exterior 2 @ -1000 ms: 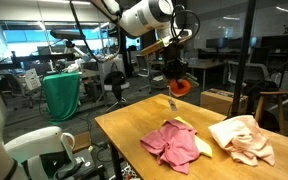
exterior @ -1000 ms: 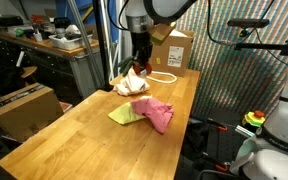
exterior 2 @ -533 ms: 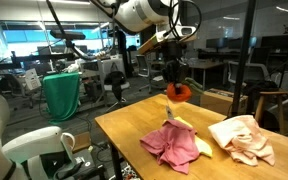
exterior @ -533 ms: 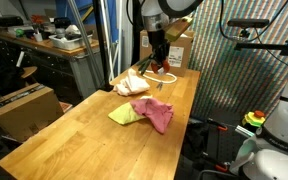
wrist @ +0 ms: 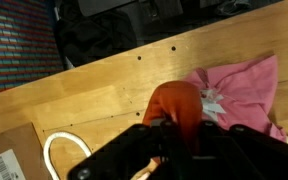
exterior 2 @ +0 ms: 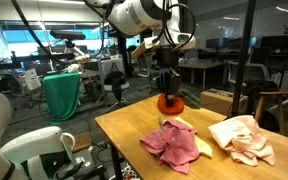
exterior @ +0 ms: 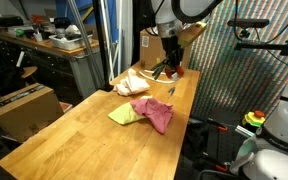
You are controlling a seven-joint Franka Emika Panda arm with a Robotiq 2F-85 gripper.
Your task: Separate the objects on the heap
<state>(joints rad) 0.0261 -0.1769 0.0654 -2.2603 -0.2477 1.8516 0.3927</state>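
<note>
Next, my gripper releases the orange-red piece, which dangles above the table now, on the bare wood (exterior: 179,97) (wrist: 126,84) between the pink cloth and the edge of the table.
My gripper (exterior 2: 166,88) hangs above the wooden table (exterior 2: 134,150), shut on a small orange-red soft piece (exterior 2: 167,101) that dangles below the fingers. The wrist view shows this orange-red piece (wrist: 174,105) pinched in the gripper (wrist: 174,126) over bare wood beside the pink cloth (wrist: 240,84). On the table lies the pink-red cloth (exterior: 156,113) partly over a pale yellow cloth (exterior: 121,115). A cream-white cloth (exterior: 132,83) lies apart from them, bunched up (exterior 2: 242,138). In an exterior view the gripper (exterior: 170,63) is near the table's far end.
A brown cardboard box (exterior: 148,45) stands at the table's far end, also seen low in the wrist view (wrist: 9,165). A white cord loop (wrist: 56,152) lies beside it. Benches, another cardboard box (exterior: 24,108) and a green-draped stand (exterior 2: 62,95) surround the table.
The arm has carried the orange-red piece sideways, away from the cream-white cloth and a little lower. The cloths on the table have not moved.
</note>
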